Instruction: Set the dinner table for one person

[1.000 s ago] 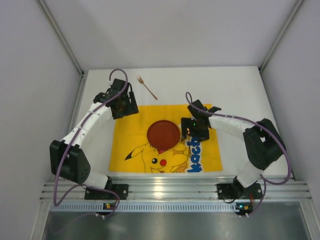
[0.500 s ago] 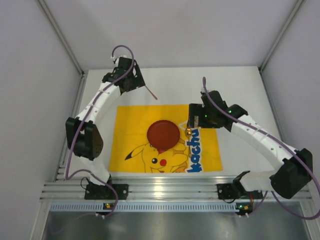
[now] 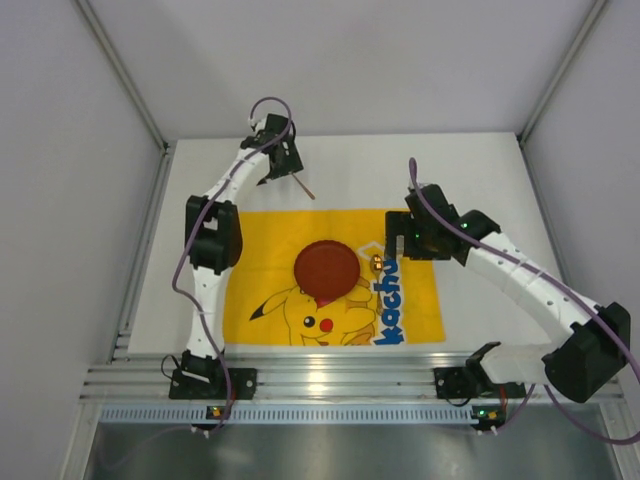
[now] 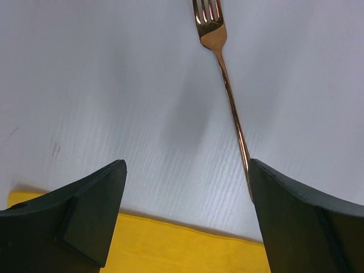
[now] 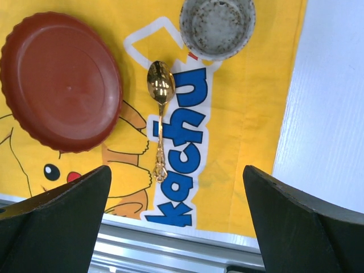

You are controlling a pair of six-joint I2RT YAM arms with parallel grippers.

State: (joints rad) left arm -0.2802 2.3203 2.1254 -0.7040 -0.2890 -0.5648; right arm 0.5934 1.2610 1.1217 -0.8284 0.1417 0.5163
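Next, I move my left gripper to the copper fork's neck [image 3: 291,172] [image 4: 220,58], where the handle joins the head, and close it there.
The white dinner table [image 3: 480,170] carries a yellow cartoon mat [image 3: 260,270]. On the mat lie a red plate [image 3: 326,267] and, just right of it, a gold spoon [image 3: 377,264]. The right wrist view shows the plate [image 5: 60,79], the spoon [image 5: 160,114] and a small grey bowl [image 5: 217,25] at the mat's far edge. A copper fork [image 3: 303,187] lies on bare table behind the mat. My left gripper [image 3: 283,160] hovers over it, open and empty [image 4: 186,170]; the fork [image 4: 227,79] runs along its right finger. My right gripper [image 3: 400,235] is open and empty above the spoon [image 5: 176,170].
A ribbed aluminium rail [image 3: 340,375] runs along the table's near edge, with both arm bases bolted to it. White walls with metal posts enclose the table at left, right and back. Bare white tabletop lies right of the mat [image 5: 330,114].
My left arm has stretched to the back of the table and now sits over the fork. My right gripper has drawn back and up from the mat, leaving the spoon uncovered beside the plate.
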